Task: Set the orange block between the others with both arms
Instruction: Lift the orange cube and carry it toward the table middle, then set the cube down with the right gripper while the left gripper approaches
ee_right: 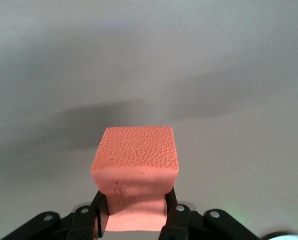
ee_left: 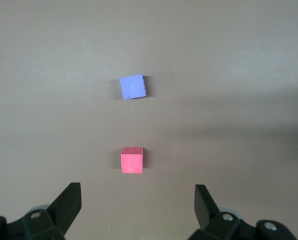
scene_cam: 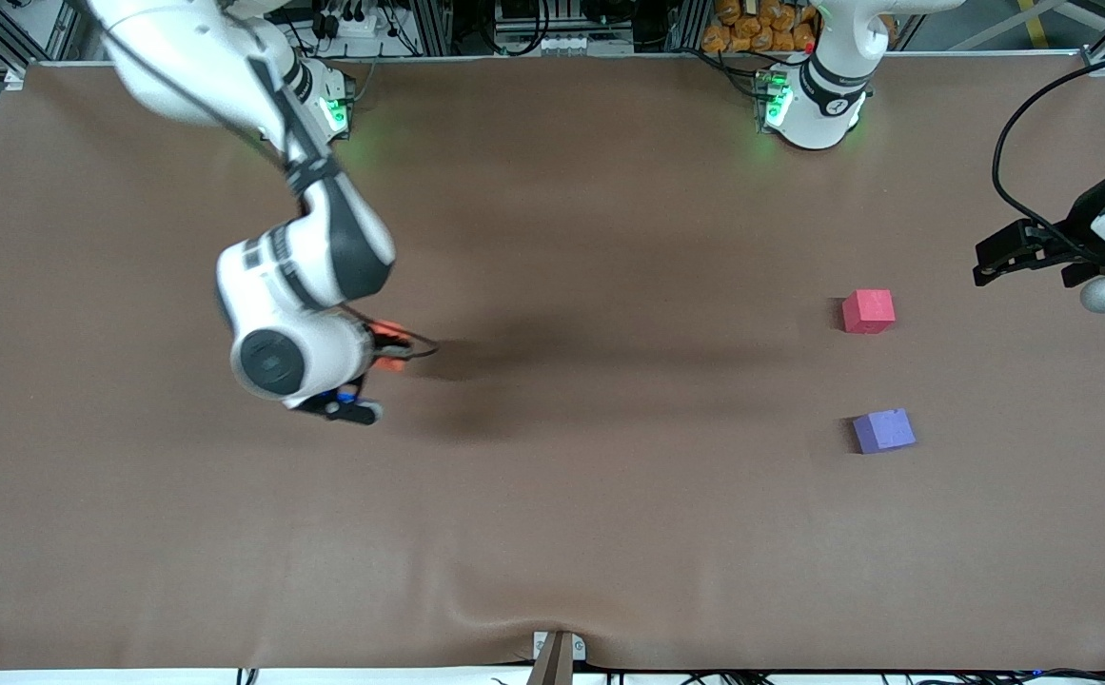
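The robot's right gripper will release the orange block on the table's bare middle point(scene_cam: 554, 336), well short of the pinkish-red cube.
The orange block point(scene_cam: 390, 337) point(ee_right: 135, 160) is squeezed between the black fingers point(ee_right: 100, 212) of my right gripper point(scene_cam: 383, 354) point(ee_right: 135, 209), which is shut on it over the table's right-arm half. Its foam bulges above the pads. The two others lie toward the left arm's end. The pinkish-red cube point(scene_cam: 868, 310) point(ee_left: 132, 160) is farther from the front camera than the bluish-purple cube point(scene_cam: 883, 430) point(ee_left: 133, 87), with a bare gap between them. My left gripper point(scene_cam: 983, 264) point(ee_left: 137, 194) waits open over the table's end beside the pinkish-red cube, with nothing between its fingers point(ee_left: 70, 199).
A brown cloth point(scene_cam: 609, 495) covers the table and wrinkles near the front edge point(scene_cam: 476, 609). A small bracket point(scene_cam: 558, 651) sits at that edge. A black cable point(scene_cam: 1014, 143) loops above the left arm's end. Orange items point(scene_cam: 761, 27) are stacked past the table's back edge.
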